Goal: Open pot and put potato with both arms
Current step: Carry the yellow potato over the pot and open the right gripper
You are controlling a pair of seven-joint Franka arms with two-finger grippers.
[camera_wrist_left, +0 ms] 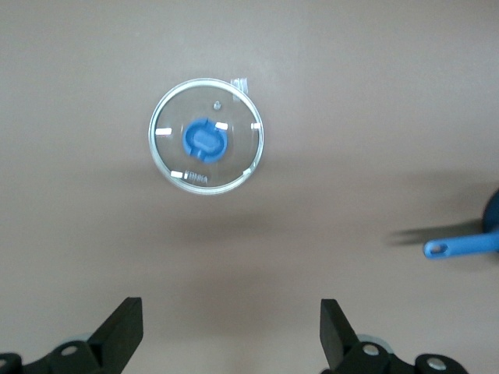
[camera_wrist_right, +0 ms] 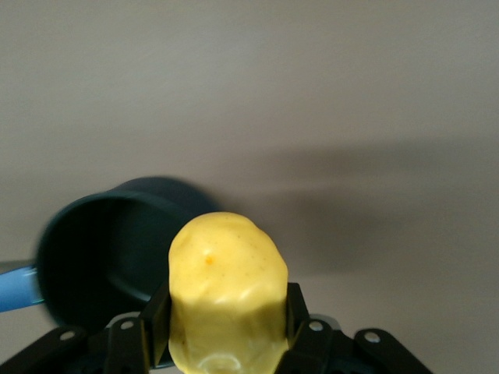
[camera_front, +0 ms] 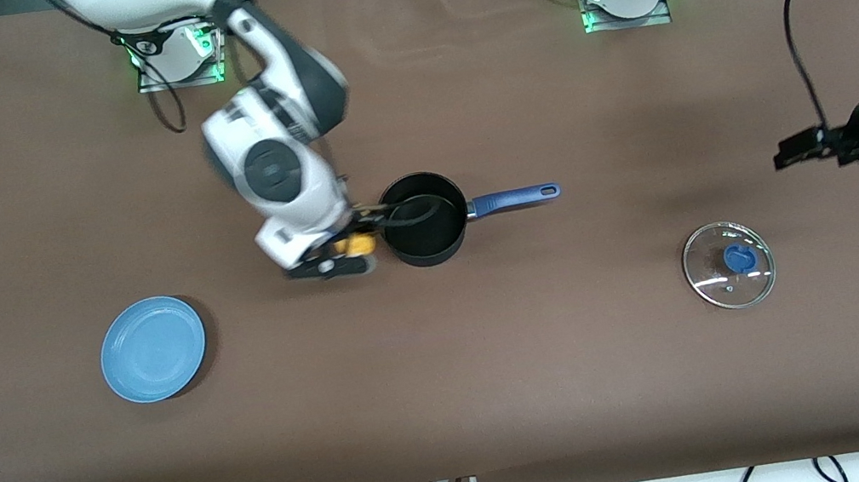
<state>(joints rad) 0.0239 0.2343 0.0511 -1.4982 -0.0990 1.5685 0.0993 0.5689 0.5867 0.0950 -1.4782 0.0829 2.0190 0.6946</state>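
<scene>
I will release the yellow potato from my right gripper on the middle of the black pot's bottom [camera_front: 424,223] [camera_wrist_right: 117,269].
The black pot [camera_front: 423,219] stands open mid-table, its blue handle [camera_front: 513,197] pointing toward the left arm's end. My right gripper [camera_front: 355,246] is shut on the yellow potato [camera_front: 354,245] and holds it up in the air just beside the pot's rim. In the right wrist view the potato [camera_wrist_right: 226,292] fills the space between the fingers, with the pot [camera_wrist_right: 117,253] below and to one side. My left gripper [camera_front: 799,152] is open and empty, up over the table near the left arm's end. Its wrist view shows the glass lid [camera_wrist_left: 206,146] and the tip of the pot's handle [camera_wrist_left: 460,246].
A round glass lid [camera_front: 728,264] with a blue knob lies on the table toward the left arm's end, nearer to the front camera than the pot. A flat blue plate [camera_front: 153,349] lies toward the right arm's end.
</scene>
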